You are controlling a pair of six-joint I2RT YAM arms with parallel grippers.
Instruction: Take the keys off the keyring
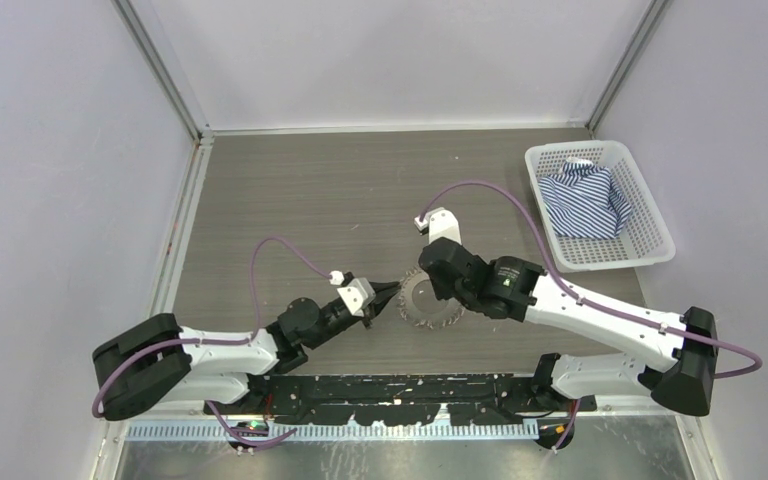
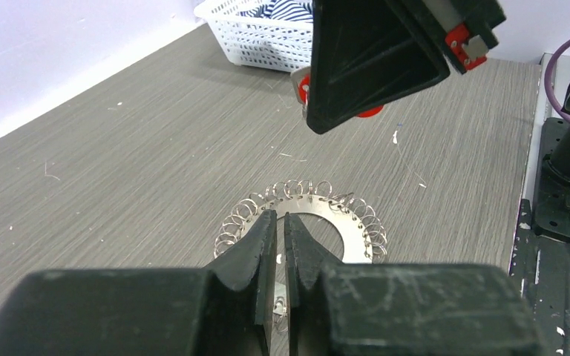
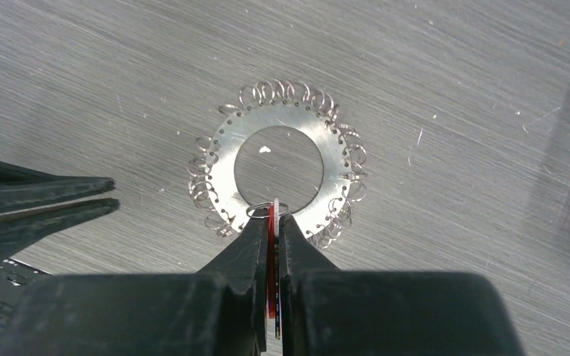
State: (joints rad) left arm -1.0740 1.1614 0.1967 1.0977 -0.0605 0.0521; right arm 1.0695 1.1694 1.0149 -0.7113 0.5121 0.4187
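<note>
The key with the red tag will go down from my right gripper onto the bare table (image 1: 463, 263) (image 3: 385, 124) just past the keyring's far rim, toward the basket.
The keyring (image 3: 223, 159) is a flat silvery ring with an open centre, lying on the table. It also shows in the top view (image 1: 422, 315) and the left wrist view (image 2: 356, 230). Empty rings (image 3: 200, 182) hang round its rim as several small silvery wire loops. My right gripper (image 3: 274, 215) is shut on the red-headed key (image 3: 272, 230), which carries a small loop at the ring's inner edge. My left gripper (image 2: 282, 216) is nearly shut, with only a thin slit and nothing held, and sits just left of the ring (image 1: 392, 292).
A white plastic basket (image 1: 660, 230) with a striped blue-and-white cloth (image 1: 585, 200) stands at the far right. It also shows in the left wrist view (image 2: 245, 37). The black arm base rail (image 1: 410, 390) runs along the near edge.
</note>
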